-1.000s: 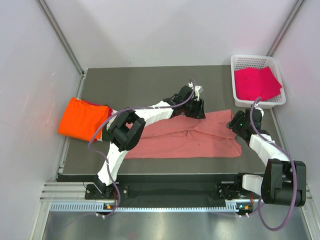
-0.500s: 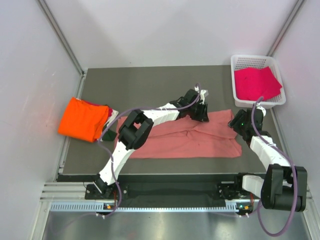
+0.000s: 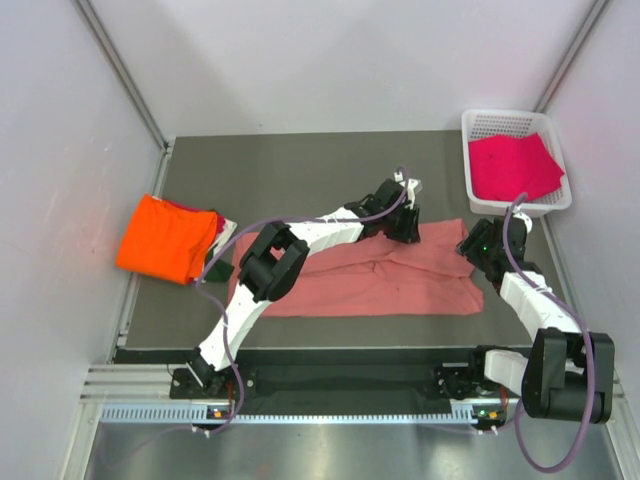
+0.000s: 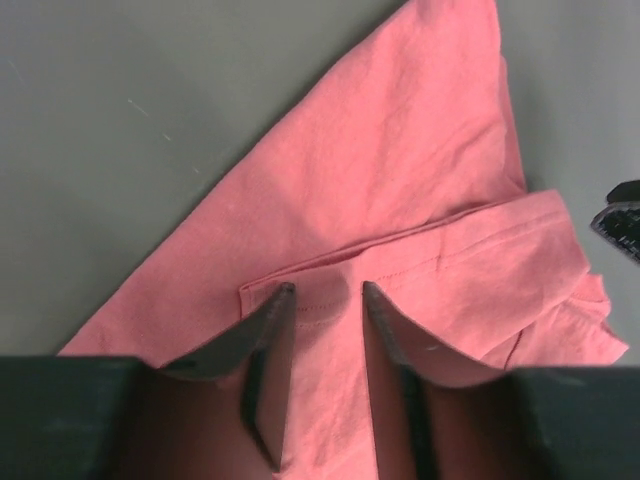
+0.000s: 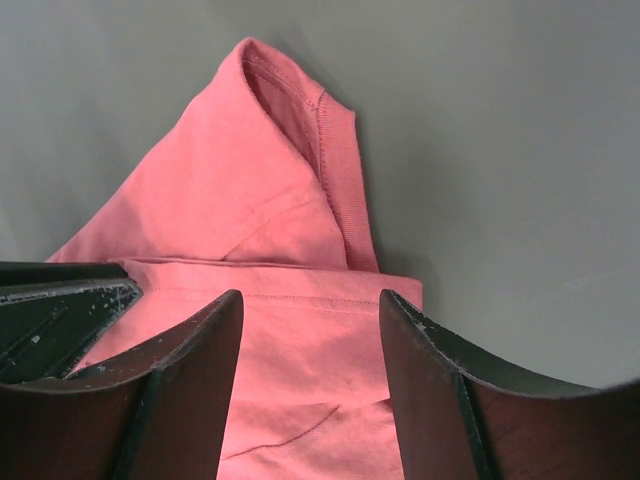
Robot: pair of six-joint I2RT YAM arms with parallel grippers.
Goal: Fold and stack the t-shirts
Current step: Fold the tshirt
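Observation:
My left gripper's fingers are straddling the stitched hem next to its corner, so next I open, pinch the hem's corner (image 4: 246, 294) and pull it toward the metal rail.
A salmon-pink t-shirt (image 3: 370, 275) lies spread across the dark mat. My left gripper (image 3: 408, 232) rests on its far edge. In the left wrist view its jaws (image 4: 326, 292) stand a little apart, tips down on a stitched hem of the pink cloth (image 4: 400, 150), nothing pinched between them. My right gripper (image 3: 470, 248) hovers over the shirt's right end. It is partly open above a folded hem and sleeve (image 5: 230, 190). A folded orange t-shirt (image 3: 165, 238) sits at the mat's left edge. A magenta t-shirt (image 3: 512, 165) lies in the basket.
The white mesh basket (image 3: 500, 120) stands at the back right corner. Bare dark mat (image 3: 300, 170) stretches behind the pink shirt. White walls close in on both sides. The arm bases sit on the metal rail at the near edge.
My left gripper slid to the right along the pink shirt's far edge and its jaws narrowed. The right gripper shifted only slightly.

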